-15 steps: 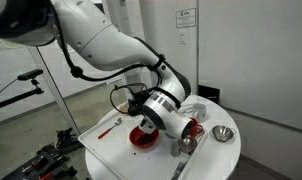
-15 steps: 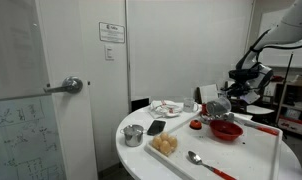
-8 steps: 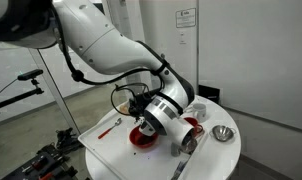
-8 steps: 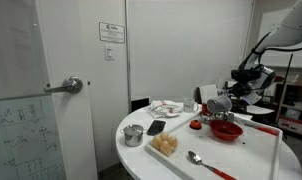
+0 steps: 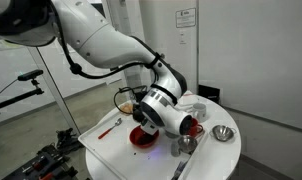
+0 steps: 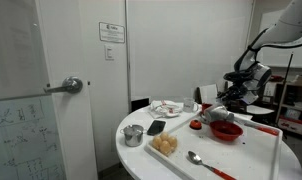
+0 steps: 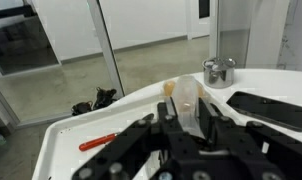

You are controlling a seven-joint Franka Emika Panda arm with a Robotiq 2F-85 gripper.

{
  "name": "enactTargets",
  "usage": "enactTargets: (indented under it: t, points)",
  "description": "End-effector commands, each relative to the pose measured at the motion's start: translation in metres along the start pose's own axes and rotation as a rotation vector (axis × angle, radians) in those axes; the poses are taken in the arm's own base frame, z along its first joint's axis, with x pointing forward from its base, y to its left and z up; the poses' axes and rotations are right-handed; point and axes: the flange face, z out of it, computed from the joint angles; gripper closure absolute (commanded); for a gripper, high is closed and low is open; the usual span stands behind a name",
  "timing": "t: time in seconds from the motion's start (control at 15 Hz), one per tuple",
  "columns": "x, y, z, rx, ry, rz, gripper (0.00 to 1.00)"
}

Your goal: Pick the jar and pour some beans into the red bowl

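Note:
Next, my gripper sets the jar, now tipped just above the red bowl's rim, down on the white tray (image 5: 128, 131) between the red-handled tool and the red bowl.
My gripper (image 7: 188, 118) is shut on the jar (image 7: 186, 98), a small clear container that lies tilted between the fingers. In an exterior view the gripper (image 6: 223, 108) holds the jar (image 6: 212, 116) tipped just above the rim of the wide red bowl (image 6: 228, 131). The red bowl (image 5: 141, 141) also shows under the gripper (image 5: 143, 112) on the tray on the white round table, partly hidden by the wrist. Dark beans lie in the red bowl, and a few are scattered on the tray.
A metal cup (image 6: 134, 134), a clear pack of brown eggs (image 6: 166, 145), a spoon (image 6: 198, 158) and a small red mug (image 6: 195, 125) stand on the table (image 6: 151, 165). A metal bowl (image 5: 223, 134) and a red-handled tool (image 5: 109, 128) lie near the bowl.
The wrist has turned and the jar now lies more tilted, a little lower over the red bowl. The bowl and the other things have not moved.

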Motion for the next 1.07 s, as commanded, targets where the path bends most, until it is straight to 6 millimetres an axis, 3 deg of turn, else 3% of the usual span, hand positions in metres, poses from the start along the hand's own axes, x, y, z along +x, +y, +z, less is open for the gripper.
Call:
enactTargets:
  t: [0.0, 0.4, 0.6, 0.8, 1.0]
  points:
    - [-0.033, 0.005, 0.03, 0.0, 0.193, 0.017, 0.9]
    - [-0.095, 0.029, 0.091, -0.079, 0.535, 0.004, 0.9]
    - [-0.125, 0.046, 0.134, -0.094, 0.708, -0.031, 0.9]
    - [-0.134, 0.058, 0.191, -0.063, 0.868, -0.06, 0.9]
    - [-0.124, 0.067, 0.246, 0.002, 1.012, -0.083, 0.9]
